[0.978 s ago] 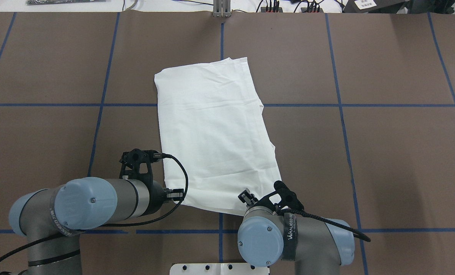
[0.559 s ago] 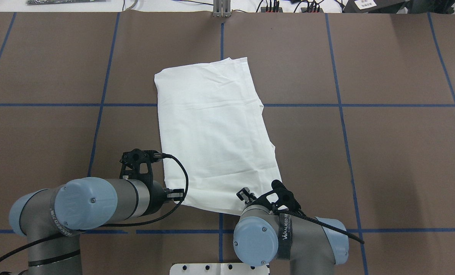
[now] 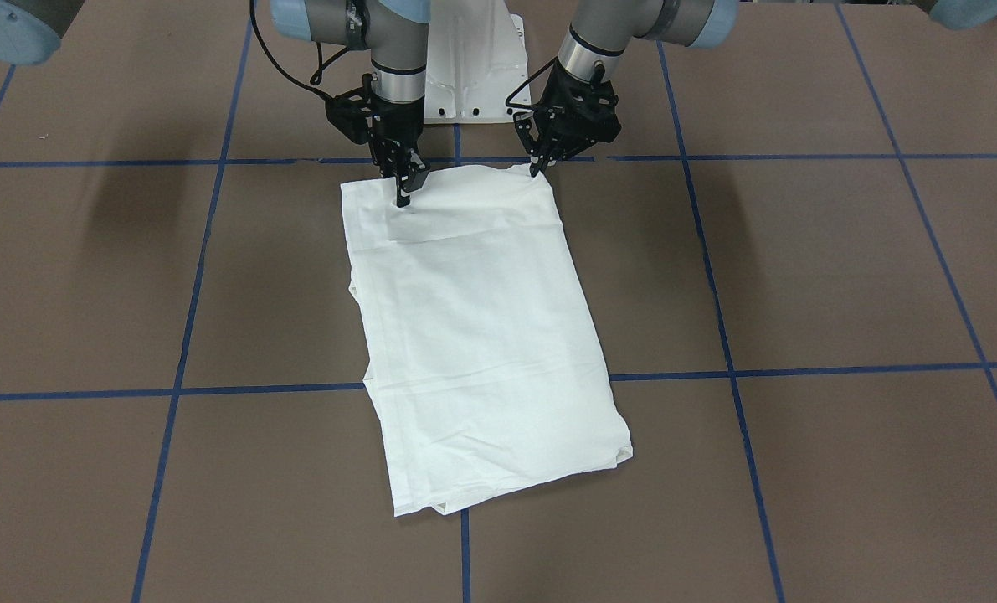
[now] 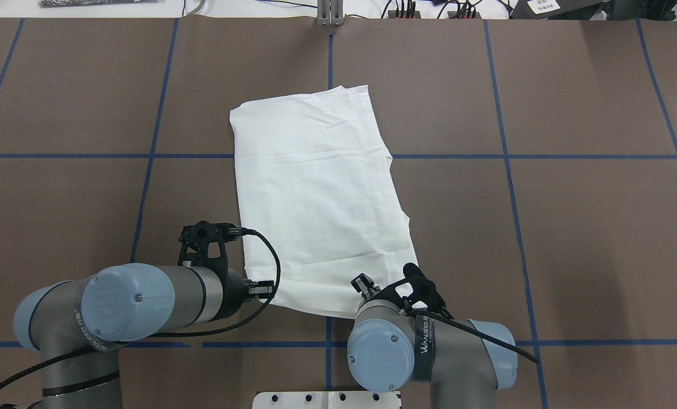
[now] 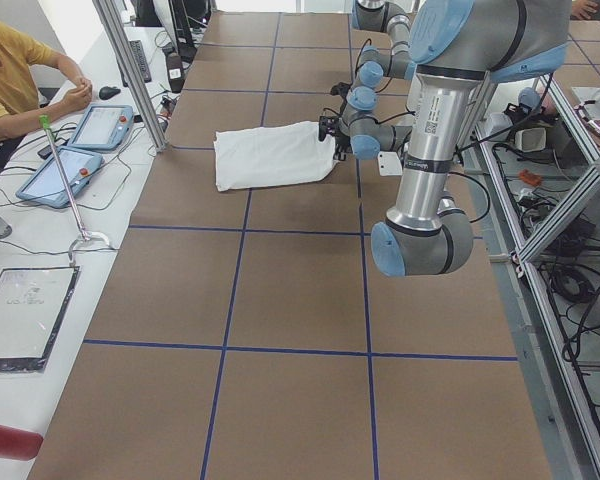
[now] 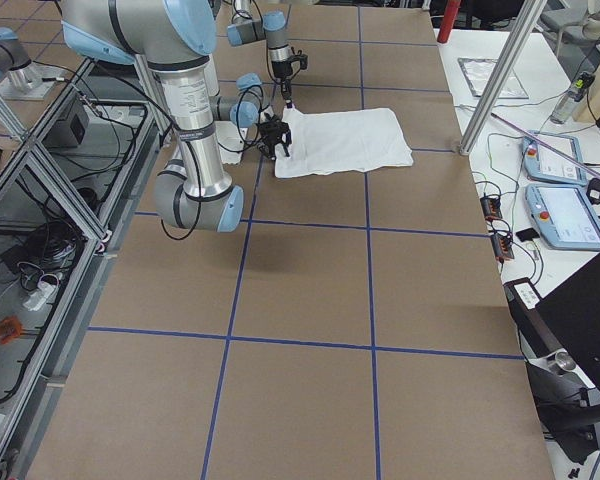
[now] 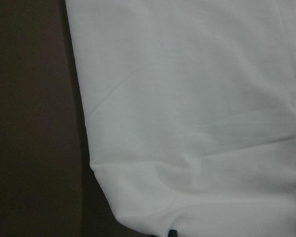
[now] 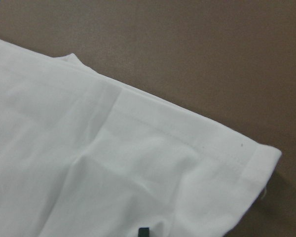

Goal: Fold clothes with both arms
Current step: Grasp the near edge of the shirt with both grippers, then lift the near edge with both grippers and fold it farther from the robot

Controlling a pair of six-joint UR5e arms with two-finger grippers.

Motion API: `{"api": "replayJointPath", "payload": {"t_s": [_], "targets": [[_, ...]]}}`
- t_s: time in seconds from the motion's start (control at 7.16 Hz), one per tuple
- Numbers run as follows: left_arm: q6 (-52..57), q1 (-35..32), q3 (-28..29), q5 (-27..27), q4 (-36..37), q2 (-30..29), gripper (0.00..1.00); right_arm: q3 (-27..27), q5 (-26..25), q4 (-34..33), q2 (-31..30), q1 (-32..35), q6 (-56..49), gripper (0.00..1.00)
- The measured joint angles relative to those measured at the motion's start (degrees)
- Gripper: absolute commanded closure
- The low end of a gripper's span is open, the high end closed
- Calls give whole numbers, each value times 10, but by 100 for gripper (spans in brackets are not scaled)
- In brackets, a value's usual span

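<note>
Next, the left gripper releases the corner of the hem just inside the shirt's side edge, level with the crosswise blue tape line (image 3: 578,367).
The white shirt (image 3: 481,335) (image 4: 315,193) lies folded into a long flat rectangle on the brown table, its near hem toward the robot. My left gripper (image 3: 538,167) points down at the hem's corner on the robot's left. My right gripper (image 3: 403,197) presses its tips onto the cloth just inside the other near corner, dimpling it. From overhead both grippers show beside their wrists. The left wrist view shows the shirt's side edge (image 7: 197,113) and the right wrist view its stitched corner (image 8: 89,163), each with only a sliver of dark fingertip. How the jaws stand is unclear.
The white pedestal (image 3: 473,67) stands between the arm bases. Blue tape lines (image 4: 506,170) grid the brown table. A seated person (image 5: 10,80), tablets (image 5: 80,150) and an aluminium post (image 5: 130,70) are along the far side.
My right arm's wrist has shifted a little forward, away from the robot. The left arm and the shirt have stayed put.
</note>
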Motion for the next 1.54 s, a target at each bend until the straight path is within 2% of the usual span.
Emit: {"api": "replayJointPath", "payload": {"t_s": [0.28,0.42,0.7,0.98,1.12,1.26,1.54], "targets": [[2,-1,-3,-1,0,-1,100,27,2,-12,-2,18,-21,100],[15,-3,-18,-3,6,2,100,66,4,-44,-4,26,-43,100],[42,-6,-86,-16,65,7,100,159,6,-151,-4,21,-67,100],[46,-7,-164,-38,146,3,100,246,5,-250,4,-15,-69,100],[46,-6,-186,-41,172,-1,100,263,4,-281,18,-25,-70,100],[47,-8,-185,-42,183,-8,100,261,1,-294,30,-25,-79,100],[49,-42,-129,-42,187,-50,100,228,-8,-276,39,14,-134,100]]}}
